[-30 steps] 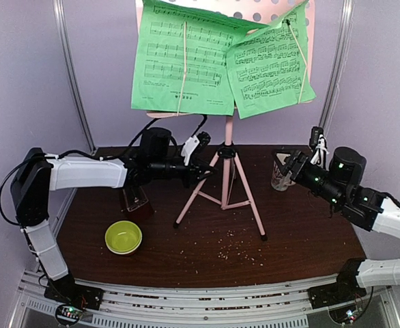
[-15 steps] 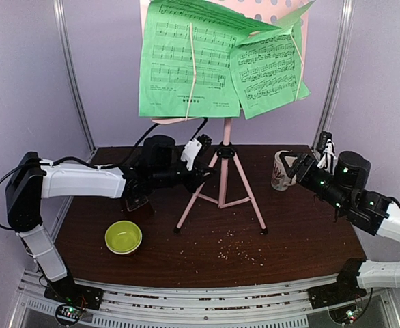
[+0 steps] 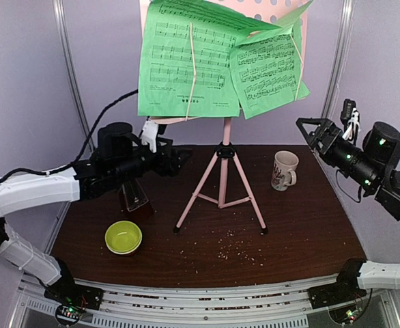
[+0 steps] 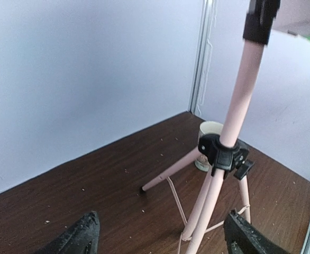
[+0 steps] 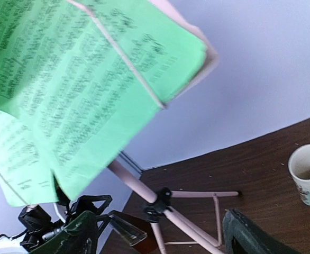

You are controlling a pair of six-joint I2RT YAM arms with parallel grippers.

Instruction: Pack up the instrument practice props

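Observation:
Next, my left gripper goes to the lower outer corner (image 3: pixel 141 103) of the larger green sheet-music page and closes there.
The pink tripod music stand (image 3: pixel 224 164) stands mid-table, its desk holding two green sheet-music pages (image 3: pixel 190 61) under thin retaining wires. My left gripper (image 3: pixel 175 158) is open, left of the pole and clear of it. In the left wrist view the stand's pole (image 4: pixel 234 111) rises beyond the left gripper (image 4: pixel 163 241), untouched. The dark red metronome (image 3: pixel 133 198) sits under my left arm, partly hidden. My right gripper (image 3: pixel 314 130) hangs open and empty, high at the right. In the right wrist view the pages (image 5: pixel 75 79) fill the upper left above the right gripper (image 5: pixel 160 238).
A white mug (image 3: pixel 282 169) stands right of the tripod, below my right gripper. A yellow-green bowl (image 3: pixel 123 236) sits near the front left. Crumbs dot the dark wooden table (image 3: pixel 302 232). Purple walls close in the back and sides.
My left gripper has opened and pulled back to the left, away from the tripod. My right gripper has risen and drawn back right from the mug. The stand stands turned slightly from how it was a second ago.

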